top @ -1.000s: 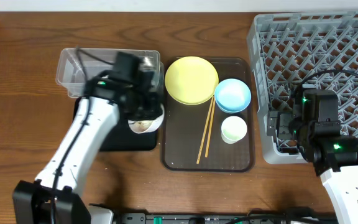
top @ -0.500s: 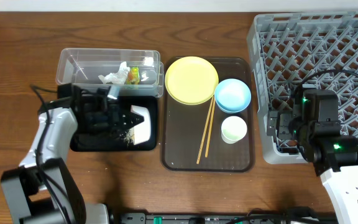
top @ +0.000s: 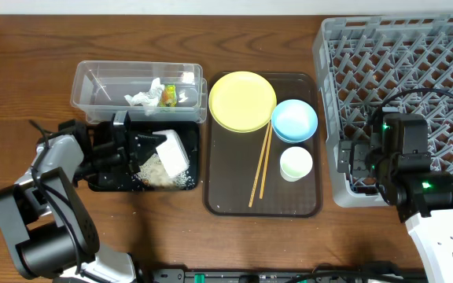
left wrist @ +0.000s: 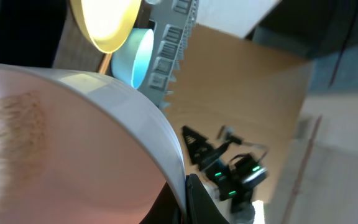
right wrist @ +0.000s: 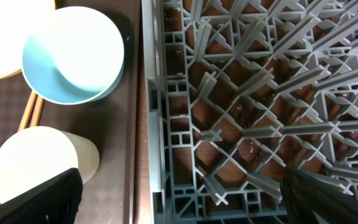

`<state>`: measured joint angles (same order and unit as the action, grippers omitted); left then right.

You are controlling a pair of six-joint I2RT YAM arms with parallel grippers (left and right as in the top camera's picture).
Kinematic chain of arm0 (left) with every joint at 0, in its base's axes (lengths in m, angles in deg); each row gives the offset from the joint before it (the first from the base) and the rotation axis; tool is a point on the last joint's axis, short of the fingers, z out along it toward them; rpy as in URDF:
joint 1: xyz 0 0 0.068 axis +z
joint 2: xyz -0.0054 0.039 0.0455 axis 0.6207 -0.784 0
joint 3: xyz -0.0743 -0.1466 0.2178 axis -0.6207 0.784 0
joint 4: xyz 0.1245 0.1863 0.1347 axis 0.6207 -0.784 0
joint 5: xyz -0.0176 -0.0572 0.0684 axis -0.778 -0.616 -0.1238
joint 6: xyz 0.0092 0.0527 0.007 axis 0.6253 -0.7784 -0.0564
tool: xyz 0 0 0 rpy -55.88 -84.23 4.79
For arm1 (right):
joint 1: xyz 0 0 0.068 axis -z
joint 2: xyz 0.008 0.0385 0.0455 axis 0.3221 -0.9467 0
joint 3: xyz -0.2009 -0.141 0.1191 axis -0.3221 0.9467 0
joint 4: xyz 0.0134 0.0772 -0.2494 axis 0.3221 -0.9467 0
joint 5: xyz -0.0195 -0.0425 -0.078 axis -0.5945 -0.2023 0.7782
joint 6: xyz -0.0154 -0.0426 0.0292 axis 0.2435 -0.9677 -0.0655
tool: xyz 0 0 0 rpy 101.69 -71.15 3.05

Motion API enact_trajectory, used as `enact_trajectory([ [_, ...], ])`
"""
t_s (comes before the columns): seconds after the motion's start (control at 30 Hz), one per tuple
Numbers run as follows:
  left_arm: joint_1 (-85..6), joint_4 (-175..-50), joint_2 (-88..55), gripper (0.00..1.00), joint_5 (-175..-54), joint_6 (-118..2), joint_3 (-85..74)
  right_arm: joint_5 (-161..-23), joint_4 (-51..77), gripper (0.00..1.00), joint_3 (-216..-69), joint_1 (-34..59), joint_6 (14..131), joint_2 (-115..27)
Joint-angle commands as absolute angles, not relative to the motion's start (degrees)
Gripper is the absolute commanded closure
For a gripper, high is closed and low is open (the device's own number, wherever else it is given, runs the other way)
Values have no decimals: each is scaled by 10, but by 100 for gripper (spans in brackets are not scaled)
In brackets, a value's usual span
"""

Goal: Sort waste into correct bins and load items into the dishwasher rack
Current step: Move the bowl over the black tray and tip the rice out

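The left gripper will set the white bowl, now held tipped over the black tray, on the brown tray (top: 235,163) beside the chopsticks, just below the yellow plate.
My left gripper (top: 149,149) is shut on the rim of the white bowl (top: 173,151) and holds it tipped on its side over the black tray (top: 108,185). Loose rice (top: 160,170) lies in that tray. In the left wrist view the bowl's rim (left wrist: 123,112) fills the frame, pinched between my fingers (left wrist: 185,202). The clear tub (top: 93,82) holds the white tissue (top: 141,98) and the snack wrapper (top: 168,94). The yellow plate (top: 242,101), blue bowl (top: 294,119), cup (top: 296,163) and chopsticks (top: 259,167) lie on the brown tray. My right gripper (right wrist: 182,196) is open and empty over the left edge of the grey rack (top: 399,86).
The brown serving tray (top: 226,196) sits between the black tray and the rack. The right wrist view shows the blue bowl (right wrist: 73,53), the cup (right wrist: 39,165) and the rack's pegs (right wrist: 260,93). Bare wooden table (top: 22,79) lies to the left and at the front.
My left arm swung down to the left and tipped the white bowl on its side. Rice has spilled from it into the black tray. The right arm has not moved.
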<state>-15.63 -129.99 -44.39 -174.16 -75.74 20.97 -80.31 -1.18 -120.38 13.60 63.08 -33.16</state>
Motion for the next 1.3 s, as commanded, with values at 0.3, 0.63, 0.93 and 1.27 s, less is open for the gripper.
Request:
enact_trajectory([
  [0.3, -114, -1302, -445, 94, -1769, -548, 211, -797, -13, 1, -1216, 144, 627, -331],
  [0.63, -110, -1214, -445, 94, -1769, -617, 210, -797, -15, 1, -1216, 144, 627, -331],
  [0.93, -111, -1155, -444, 94, -1767, -822, 210, -797, -14, 1, -1216, 144, 627, -331],
  [1.27, -126, -1173, -428, 93, -1758, -822, 210, -797, -15, 1, -1216, 144, 627, -331],
])
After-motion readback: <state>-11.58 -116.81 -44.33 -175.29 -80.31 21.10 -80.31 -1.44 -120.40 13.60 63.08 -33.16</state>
